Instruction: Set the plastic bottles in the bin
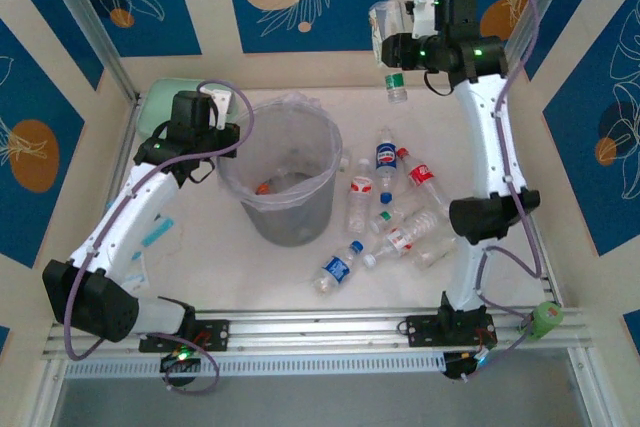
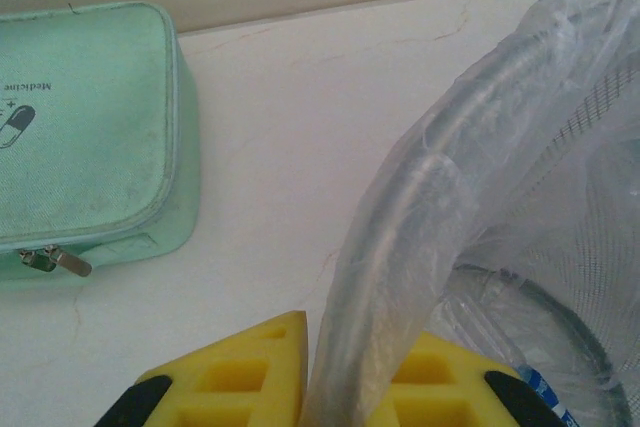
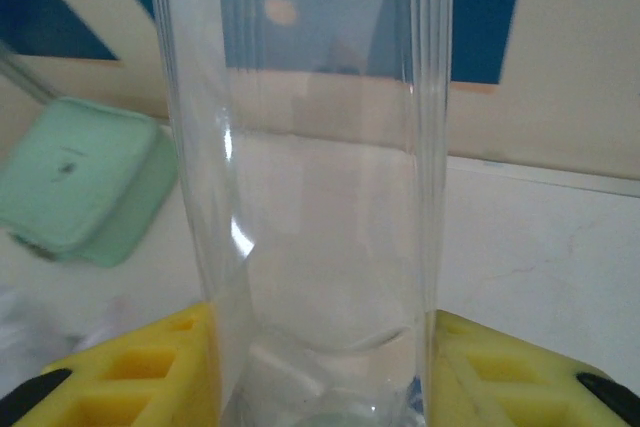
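Observation:
The clear plastic bottle, now raised high at the back, will be let go by my right gripper inside the grey bin point(image 1: 284, 181), next to the red thing at the bottom.
My right gripper point(image 1: 398, 51) is raised high at the back right, shut on a clear plastic bottle point(image 1: 386, 25) whose green cap point(image 1: 398, 93) hangs down. In the right wrist view the yellow pads point(image 3: 150, 367) press both sides of that bottle point(image 3: 310, 147). Several more plastic bottles lie on the table right of the bin, among them a blue-labelled one point(image 1: 386, 155), a red-capped one point(image 1: 420, 173) and one point(image 1: 336, 269) near the front. My left gripper point(image 1: 228, 133) is shut on the rim of the grey bin point(image 1: 328, 152). The bagged rim point(image 2: 430, 197) runs between its yellow pads point(image 2: 250, 377).
A mint-green zip pouch point(image 1: 158, 102) lies at the back left behind the left gripper, and it is also seen in the left wrist view point(image 2: 80, 127) and the right wrist view point(image 3: 80, 177). Something with red on it point(image 1: 262, 187) lies in the bin's bottom. Walls enclose the table.

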Action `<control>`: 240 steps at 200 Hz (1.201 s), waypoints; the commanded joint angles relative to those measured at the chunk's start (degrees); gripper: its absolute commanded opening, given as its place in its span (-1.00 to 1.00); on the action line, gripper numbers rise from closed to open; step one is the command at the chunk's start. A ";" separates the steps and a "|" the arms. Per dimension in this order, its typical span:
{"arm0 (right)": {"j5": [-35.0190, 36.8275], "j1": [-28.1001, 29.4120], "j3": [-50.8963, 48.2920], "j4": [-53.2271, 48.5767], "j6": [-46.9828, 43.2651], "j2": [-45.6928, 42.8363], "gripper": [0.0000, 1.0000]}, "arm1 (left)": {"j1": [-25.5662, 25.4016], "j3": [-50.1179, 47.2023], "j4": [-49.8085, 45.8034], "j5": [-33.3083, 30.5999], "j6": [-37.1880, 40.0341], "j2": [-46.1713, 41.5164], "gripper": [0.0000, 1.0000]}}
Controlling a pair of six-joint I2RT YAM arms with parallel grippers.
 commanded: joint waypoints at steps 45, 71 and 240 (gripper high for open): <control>2.93 16.69 -2.89 -3.44 2.36 -9.13 -0.37 | -0.05 -2.39 -1.91 -0.53 0.53 3.76 -1.00; 5.81 24.10 4.12 -7.42 2.01 -4.53 -0.39 | -0.12 -2.44 -1.67 0.34 0.24 3.48 -1.00; 7.95 35.20 -20.18 -2.63 9.39 3.75 -0.71 | -0.54 -2.64 -1.32 -1.52 0.51 2.15 -1.00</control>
